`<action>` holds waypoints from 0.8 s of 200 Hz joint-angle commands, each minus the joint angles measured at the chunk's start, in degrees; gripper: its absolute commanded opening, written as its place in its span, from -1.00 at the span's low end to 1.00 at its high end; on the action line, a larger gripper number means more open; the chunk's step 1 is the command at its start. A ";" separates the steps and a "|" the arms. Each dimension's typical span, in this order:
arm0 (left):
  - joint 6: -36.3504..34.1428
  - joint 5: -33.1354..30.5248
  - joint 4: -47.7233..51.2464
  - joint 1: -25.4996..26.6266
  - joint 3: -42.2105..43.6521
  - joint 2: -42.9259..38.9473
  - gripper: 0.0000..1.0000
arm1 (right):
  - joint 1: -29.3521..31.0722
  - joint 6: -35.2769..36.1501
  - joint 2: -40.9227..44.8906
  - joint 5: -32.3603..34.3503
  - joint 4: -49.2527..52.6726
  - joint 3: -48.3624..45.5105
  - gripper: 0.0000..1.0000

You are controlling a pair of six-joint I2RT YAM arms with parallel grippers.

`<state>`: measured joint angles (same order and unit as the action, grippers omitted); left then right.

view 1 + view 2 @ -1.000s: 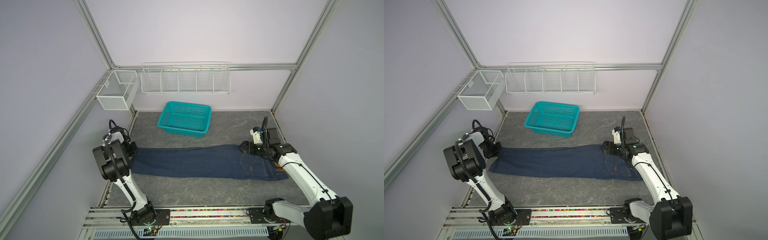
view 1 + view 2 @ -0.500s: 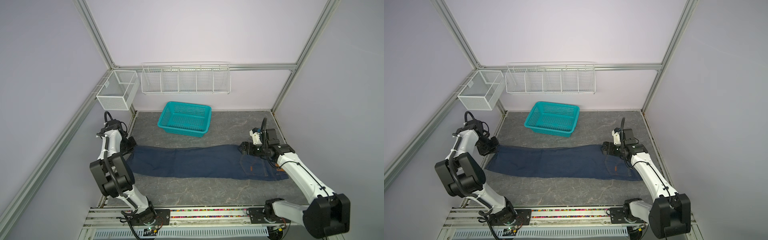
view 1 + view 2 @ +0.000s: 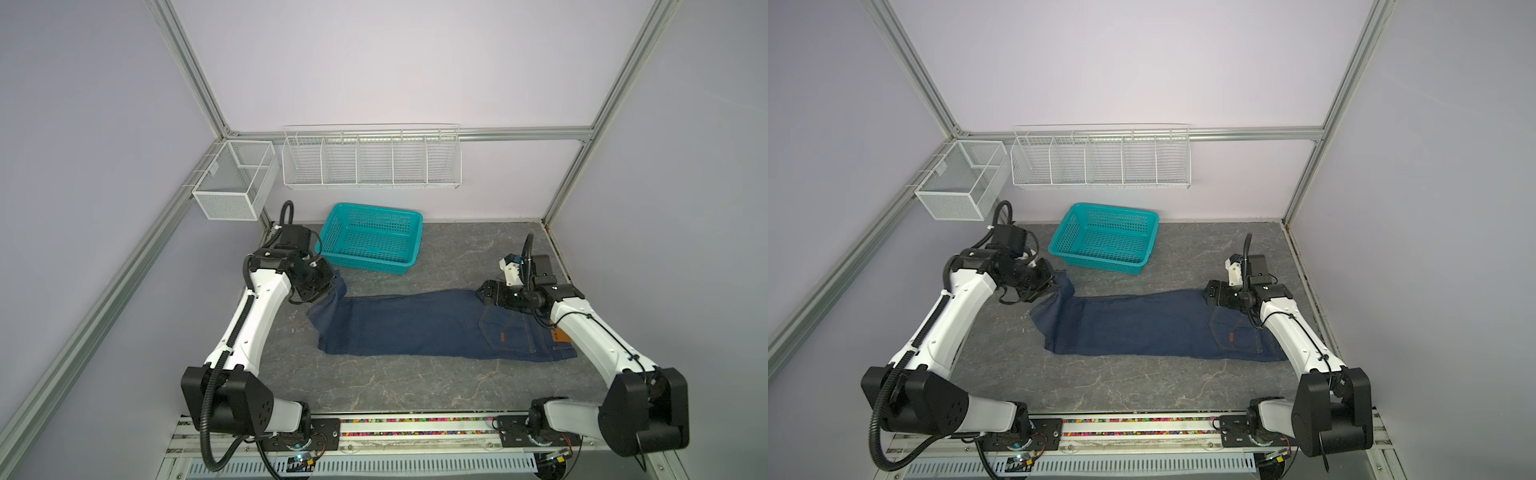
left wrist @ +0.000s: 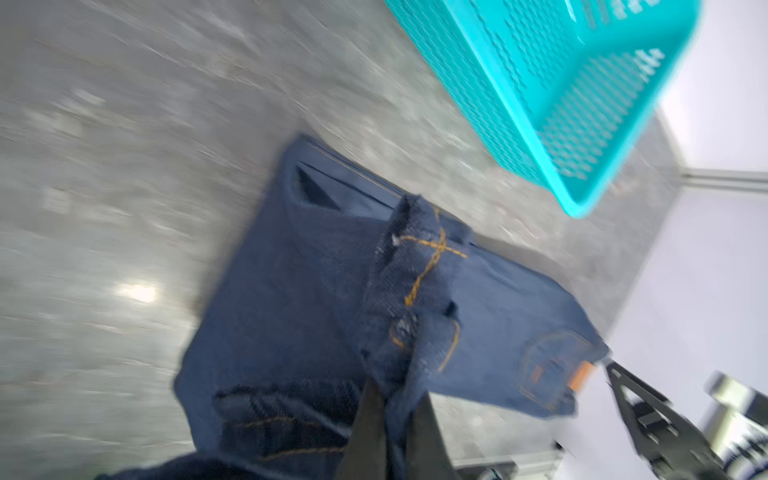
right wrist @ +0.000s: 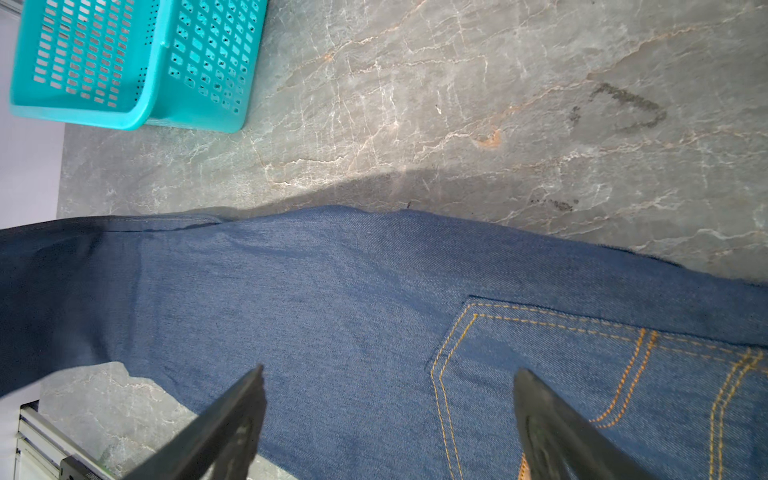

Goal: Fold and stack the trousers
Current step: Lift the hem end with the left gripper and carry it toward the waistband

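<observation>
Next, I let go of the leg hem with my left gripper on the flat denim partway point(image 3: 429, 313) point(image 4: 480, 316) toward the back pocket.
The dark navy trousers point(image 3: 415, 328) point(image 3: 1142, 328) lie flat across the grey table, waist and back pocket to the right. My left gripper point(image 3: 332, 286) point(image 3: 1054, 286) is shut on the leg hem and holds that corner off the table, close to the teal basket. The left wrist view shows bunched denim point(image 4: 415, 291) pinched between the gripper point(image 4: 395, 399) fingers. My right gripper point(image 3: 484, 293) point(image 3: 1207, 293) stands open at the trousers' far edge beside the back pocket. In the right wrist view its fingers point(image 5: 388, 374) straddle bare denim point(image 5: 332, 311) without gripping it.
A teal basket point(image 3: 365, 264) point(image 3: 1100, 264) point(image 4: 540, 83) point(image 5: 124, 62) stands empty at the back, just behind the lifted hem. A white wire rack point(image 3: 372, 162) hangs on the back wall and a mesh box point(image 3: 232, 185) on the left wall. Aluminium frame posts edge the table.
My left gripper has swung from the table's far left edge toward the middle, lifting the hem and dragging the leg end rightward. The right arm has barely moved.
</observation>
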<state>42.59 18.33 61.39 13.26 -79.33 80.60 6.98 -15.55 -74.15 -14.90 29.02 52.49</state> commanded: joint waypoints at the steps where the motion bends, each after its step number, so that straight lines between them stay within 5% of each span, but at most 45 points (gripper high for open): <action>1: 14.63 0.36 -5.73 6.14 0.35 -0.54 -1.00 | -0.63 1.09 1.17 -1.58 -1.20 -1.44 0.88; 65: 25.79 -3.02 -14.90 23.62 -3.29 7.78 -1.00 | -2.69 1.48 3.74 -3.25 -1.69 -4.93 0.88; 160: 28.08 -3.56 -23.65 30.46 -5.72 21.87 -1.00 | -4.25 1.59 5.25 -4.96 -1.93 -6.79 0.88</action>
<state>68.79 15.20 41.36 43.29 -84.99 100.03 3.11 -14.94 -69.87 -18.33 27.53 46.87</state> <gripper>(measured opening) 0.061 0.941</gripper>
